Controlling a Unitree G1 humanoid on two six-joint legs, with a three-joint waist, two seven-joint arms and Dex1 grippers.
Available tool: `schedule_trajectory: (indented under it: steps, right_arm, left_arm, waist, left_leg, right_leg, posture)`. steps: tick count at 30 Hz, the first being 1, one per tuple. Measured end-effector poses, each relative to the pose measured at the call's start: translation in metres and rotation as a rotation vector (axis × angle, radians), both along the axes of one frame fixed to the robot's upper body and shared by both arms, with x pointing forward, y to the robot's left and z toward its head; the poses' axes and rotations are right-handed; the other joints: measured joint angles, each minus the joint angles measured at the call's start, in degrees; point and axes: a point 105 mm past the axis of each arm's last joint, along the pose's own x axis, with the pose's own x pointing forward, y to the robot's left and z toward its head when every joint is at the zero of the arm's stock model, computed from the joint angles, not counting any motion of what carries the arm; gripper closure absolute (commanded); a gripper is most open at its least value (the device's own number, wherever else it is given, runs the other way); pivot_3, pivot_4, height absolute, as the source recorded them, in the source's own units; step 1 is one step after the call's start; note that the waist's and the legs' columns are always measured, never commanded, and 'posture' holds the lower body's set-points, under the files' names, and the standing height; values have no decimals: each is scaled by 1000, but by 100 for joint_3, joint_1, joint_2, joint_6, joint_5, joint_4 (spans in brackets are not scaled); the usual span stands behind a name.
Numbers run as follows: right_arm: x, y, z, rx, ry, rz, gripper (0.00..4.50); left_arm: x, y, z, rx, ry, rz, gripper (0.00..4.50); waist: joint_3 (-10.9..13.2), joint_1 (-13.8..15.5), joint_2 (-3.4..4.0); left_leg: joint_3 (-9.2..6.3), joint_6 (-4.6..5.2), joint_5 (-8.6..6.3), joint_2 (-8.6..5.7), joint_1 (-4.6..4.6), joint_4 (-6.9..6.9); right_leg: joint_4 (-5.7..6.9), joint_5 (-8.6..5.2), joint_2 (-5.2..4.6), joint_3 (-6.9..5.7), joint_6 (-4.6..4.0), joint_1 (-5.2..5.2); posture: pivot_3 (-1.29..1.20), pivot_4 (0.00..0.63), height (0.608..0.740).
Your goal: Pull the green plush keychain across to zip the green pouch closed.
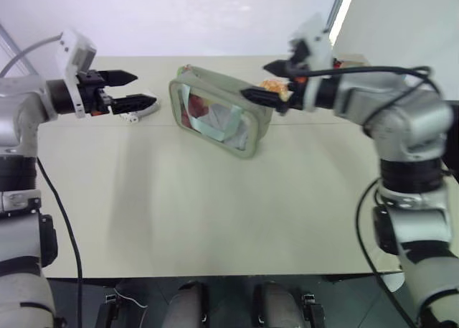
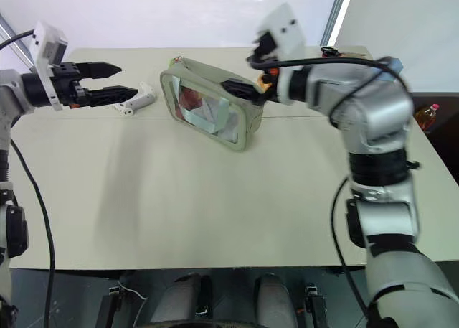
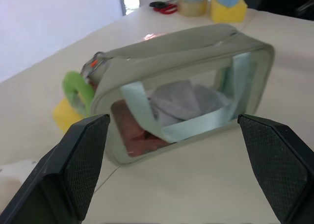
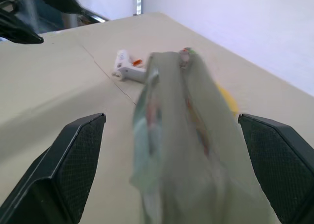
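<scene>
My right gripper is open around the end of the green pouch, which stands crooked, so I should set the pouch straight and pinch its front rim (image 1: 242, 111) before zipping.
The green pouch (image 1: 219, 114) stands on its long side on the far middle of the table (image 1: 215, 213), its clear panel and pale strap facing me. The green plush keychain (image 3: 77, 89) hangs at the pouch's far left end, by the zip pull. My left gripper (image 1: 145, 87) is open in the air, to the left of the pouch and pointing at it, apart from it. My right gripper (image 1: 254, 80) is open above the pouch's right end and holds nothing. The right wrist view shows the pouch (image 4: 179, 136) end-on between the two fingers.
A white glue-gun-like tool (image 1: 140, 111) lies on the table left of the pouch, under my left gripper. A yellow block (image 3: 66, 115) sits behind the keychain and an orange snack packet (image 1: 275, 88) behind the pouch's right end. Scissors (image 3: 164, 7), a tape roll (image 3: 194, 3) and another yellow block (image 3: 228, 11) lie farther right.
</scene>
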Motion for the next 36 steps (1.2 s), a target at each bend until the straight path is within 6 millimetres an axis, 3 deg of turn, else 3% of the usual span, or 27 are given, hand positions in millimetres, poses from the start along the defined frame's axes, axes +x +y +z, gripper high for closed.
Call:
schedule_trajectory:
  steps: [6, 8, 11, 16, 23, 27, 30, 34, 36]
  right_arm:
    - [26, 12, -41, -107, 61, -28, 0]
    - [30, 14, -47, -127, 67, -25, 516]
    - [34, 15, -44, -153, 37, -16, 1803]
    - [39, 15, -41, -206, -48, 7, 4453]
    - [16, -4, -23, -355, -232, 208, 4453]
    - [9, -32, -34, -411, -224, 264, 4453]
    - [10, -44, -53, -417, -180, 275, 3361]
    - [9, -47, -60, -432, -152, 286, 1405]
    - [5, -50, -54, -445, -150, 284, 1405]
  left_arm:
    - [-6, -6, -15, -7, 34, -4, 45]
    - [-8, -9, -19, -6, 41, -11, 0]
    - [-10, -13, -17, -8, 31, -13, 0]
    - [-12, -12, -11, -28, 8, 6, 0]
    - [-10, -8, -15, -32, 18, 26, 0]
    - [-9, -5, -15, -38, 19, 33, 0]
    - [-7, -8, -14, -42, 9, 26, 0]
    - [-6, -11, -13, -49, 4, 14, 0]
    - [-5, -9, -13, -53, 10, 16, 0]
  waist:
    - [2, -9, -4]
    - [3, -23, -3]
    - [3, -34, -3]
    - [3, -43, -3]
    - [15, -7, -7]
    - [14, -4, -7]
    - [15, -13, -7]
    - [15, -33, -7]
    - [16, -17, -5]
  left_leg:
    - [-1, -2, 2, -6, -4, 2]
    - [-4, -5, 3, -4, -4, 1]
    - [-4, -6, 4, -3, -3, 1]
    - [-3, -7, 4, -3, -2, -1]
    - [-2, -7, 4, -5, -5, 2]
    - [-1, -7, 4, -5, -1, 2]
    - [0, -8, 4, -4, 0, 2]
    - [0, -9, 5, -2, 0, 2]
    - [0, -10, 6, -2, -1, 2]
  right_leg:
    - [0, 0, -7, 0, 0, -1]
    - [1, 0, -4, 0, 0, -2]
    - [1, 0, -3, 0, 0, -2]
    - [1, 0, -2, 0, 0, -3]
    - [-2, 0, -3, 0, 1, -2]
    - [-2, 0, -3, -2, 1, 3]
    - [-2, 0, -3, -2, 0, 3]
    - [-1, 0, -2, -2, 1, 0]
    - [-1, 0, -2, -2, 1, -1]
  posture:
    - [0, 150, 740]
    - [0, 150, 740]
    - [0, 150, 740]
    - [0, 150, 740]
    - [0, 150, 740]
    - [0, 150, 740]
    - [0, 150, 740]
    - [0, 150, 740]
    - [0, 150, 740]
